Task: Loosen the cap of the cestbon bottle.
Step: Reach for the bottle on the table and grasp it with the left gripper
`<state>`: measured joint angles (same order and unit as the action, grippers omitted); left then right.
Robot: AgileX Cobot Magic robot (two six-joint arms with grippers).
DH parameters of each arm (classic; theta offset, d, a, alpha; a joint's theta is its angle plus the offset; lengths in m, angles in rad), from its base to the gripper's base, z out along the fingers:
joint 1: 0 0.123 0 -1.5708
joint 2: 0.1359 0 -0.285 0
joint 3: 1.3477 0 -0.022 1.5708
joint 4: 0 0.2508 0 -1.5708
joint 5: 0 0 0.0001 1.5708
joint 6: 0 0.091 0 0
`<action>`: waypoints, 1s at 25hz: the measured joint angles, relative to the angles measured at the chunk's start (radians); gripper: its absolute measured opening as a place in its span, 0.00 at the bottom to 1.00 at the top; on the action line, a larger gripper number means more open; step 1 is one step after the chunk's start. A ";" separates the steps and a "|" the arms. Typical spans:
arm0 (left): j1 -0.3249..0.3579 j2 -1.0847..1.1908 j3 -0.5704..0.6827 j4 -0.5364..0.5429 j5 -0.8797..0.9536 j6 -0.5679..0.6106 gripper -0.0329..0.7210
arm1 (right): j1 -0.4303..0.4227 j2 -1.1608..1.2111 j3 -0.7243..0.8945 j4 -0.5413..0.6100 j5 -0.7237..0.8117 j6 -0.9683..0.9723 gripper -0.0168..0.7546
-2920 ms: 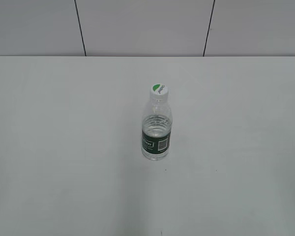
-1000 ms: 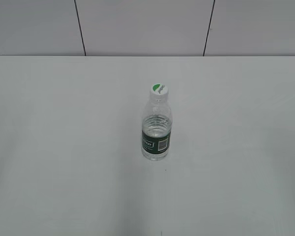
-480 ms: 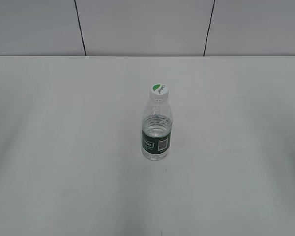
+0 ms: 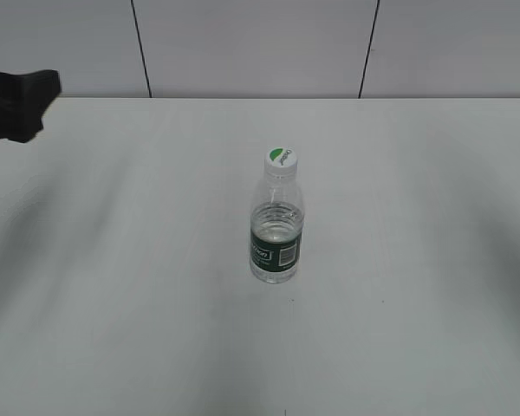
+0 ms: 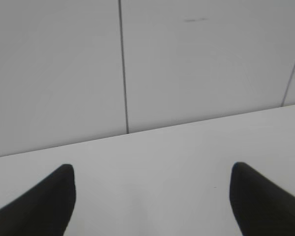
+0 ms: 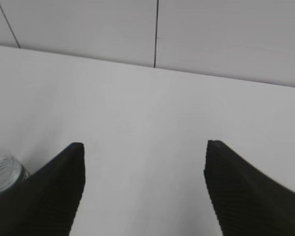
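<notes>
Next, my right gripper should go to the cap [image 4: 282, 161] on top of the cestbon bottle and close around its sides to twist it loose.
The cestbon bottle [image 4: 276, 238] stands upright at the middle of the white table, clear with a dark green label band and a barcode patch. Its cap [image 4: 279, 159], white with a small green mark and lettering on top, sits on the neck. My left gripper [image 4: 22, 104] shows as a dark shape at the far left edge of the exterior view, far from the bottle. In the left wrist view the left gripper [image 5: 151, 184] is open and empty over bare table. In the right wrist view the right gripper [image 6: 143, 164] is open and empty. A bit of the bottle [image 6: 4, 175] shows at its lower left.
The white table [image 4: 416, 260] runs back to a pale panelled wall [image 4: 260, 43] with dark seams. The wall also shows in both wrist views.
My left gripper has come into the exterior view at the far left edge. The bottle has not moved.
</notes>
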<state>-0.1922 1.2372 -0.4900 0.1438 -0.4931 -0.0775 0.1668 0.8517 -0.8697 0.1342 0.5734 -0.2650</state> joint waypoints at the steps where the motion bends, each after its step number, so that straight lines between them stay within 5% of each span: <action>1: 0.011 0.048 0.000 0.093 -0.052 -0.081 0.80 | 0.012 0.022 -0.012 0.001 0.010 -0.002 0.78; 5: 0.114 0.244 0.000 0.497 -0.327 -0.349 0.80 | 0.026 0.079 -0.047 0.035 0.044 -0.035 0.78; 9: 0.263 0.423 -0.021 0.816 -0.566 -0.489 0.78 | 0.026 0.152 -0.103 0.108 0.144 -0.083 0.78; 12: 0.308 0.524 -0.055 0.972 -0.651 -0.517 0.77 | 0.026 0.227 -0.177 0.133 0.248 -0.102 0.78; 17: 0.270 0.636 -0.172 1.162 -0.701 -0.521 0.77 | 0.026 0.361 -0.313 0.138 0.410 -0.118 0.78; 25: 0.149 0.832 -0.325 1.230 -0.709 -0.565 0.77 | 0.029 0.582 -0.524 0.160 0.623 -0.115 0.78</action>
<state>-0.0435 2.0695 -0.8153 1.3739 -1.2021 -0.6426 0.1958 1.4337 -1.3939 0.2942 1.1960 -0.3800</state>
